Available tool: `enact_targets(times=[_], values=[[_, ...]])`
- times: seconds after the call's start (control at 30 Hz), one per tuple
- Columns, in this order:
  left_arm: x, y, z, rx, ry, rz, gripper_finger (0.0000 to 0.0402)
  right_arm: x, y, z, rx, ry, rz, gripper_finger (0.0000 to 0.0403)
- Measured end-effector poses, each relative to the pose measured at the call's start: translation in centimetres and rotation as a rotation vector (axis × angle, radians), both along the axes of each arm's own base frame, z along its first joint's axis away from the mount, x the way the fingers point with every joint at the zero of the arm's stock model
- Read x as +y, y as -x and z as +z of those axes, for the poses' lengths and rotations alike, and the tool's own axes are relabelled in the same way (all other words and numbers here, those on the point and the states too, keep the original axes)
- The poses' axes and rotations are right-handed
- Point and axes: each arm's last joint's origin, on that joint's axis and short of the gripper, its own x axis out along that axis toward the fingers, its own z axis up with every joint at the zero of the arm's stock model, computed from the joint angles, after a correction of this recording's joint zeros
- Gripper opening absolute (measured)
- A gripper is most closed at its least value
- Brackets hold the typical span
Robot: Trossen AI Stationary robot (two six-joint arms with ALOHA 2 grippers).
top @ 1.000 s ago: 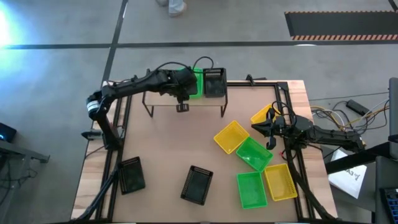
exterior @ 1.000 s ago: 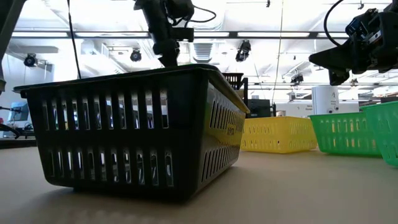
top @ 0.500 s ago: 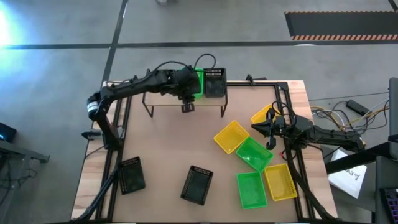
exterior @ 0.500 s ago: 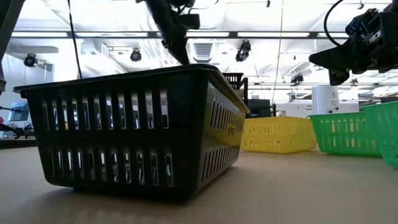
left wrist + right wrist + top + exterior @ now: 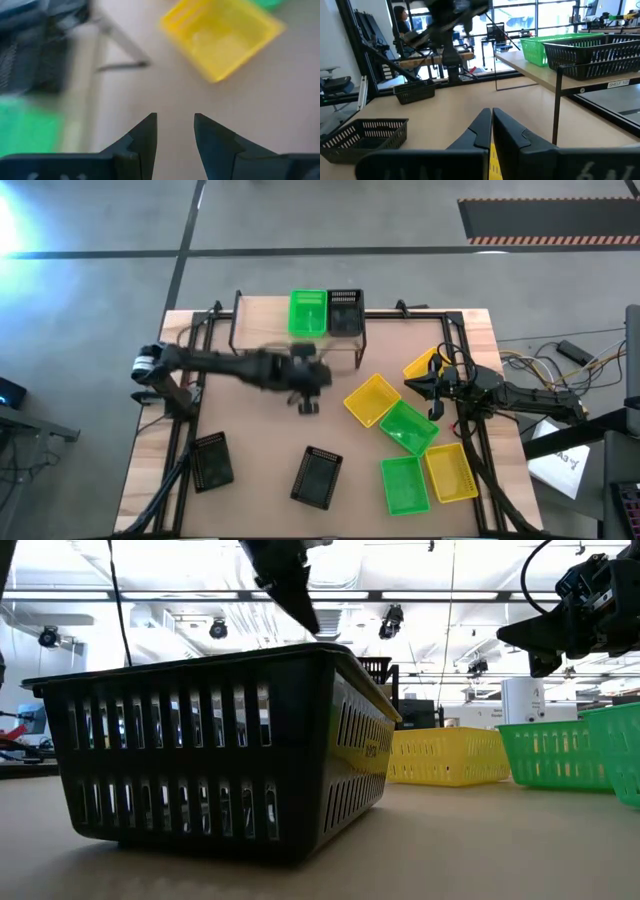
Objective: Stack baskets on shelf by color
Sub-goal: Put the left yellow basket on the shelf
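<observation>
I need to close my left gripper on the rim of the yellow basket ahead of it, at the short side [image 5: 355,415] [image 5: 250,55] that faces the near black basket.
On the shelf [image 5: 262,340], a green basket [image 5: 308,313] and a black basket [image 5: 346,313] stand side by side on their bases; the right wrist view shows both, green basket [image 5: 555,44] and black basket [image 5: 600,54]. My left gripper [image 5: 307,404] hovers open and empty over bare table in front of the shelf, left of a yellow basket [image 5: 372,399]. In its wrist view the left gripper [image 5: 175,122] has that yellow basket [image 5: 220,40] ahead. My right gripper [image 5: 412,386] waits shut near the table's right edge, pointing left across the table.
Loose on the table lie two green baskets [image 5: 408,427] [image 5: 404,484], yellow ones [image 5: 450,472] [image 5: 422,365] and two black ones [image 5: 212,462] [image 5: 317,477]. The near black basket [image 5: 220,750] fills the low view. A person [image 5: 400,20] is in the room behind.
My left arm has swung quickly away from the shelf, toward the table's near edge and slightly right, and now hangs over the table's middle. The green basket has stayed on the shelf beside the black one. My right arm has kept still.
</observation>
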Motion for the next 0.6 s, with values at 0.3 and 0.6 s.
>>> enact_targets(times=[0.3,0.6], values=[[-1.7,-1.6,-6.7,-0.313,0.095,-0.312,0.0114,0.0,0.0,0.0,0.000,0.000,0.001,0.0009],[-0.1,-5.1,-9.6,-0.269,0.123,-0.508,0.0114,0.0,0.0,0.0,0.000,0.000,0.001,0.0009]])
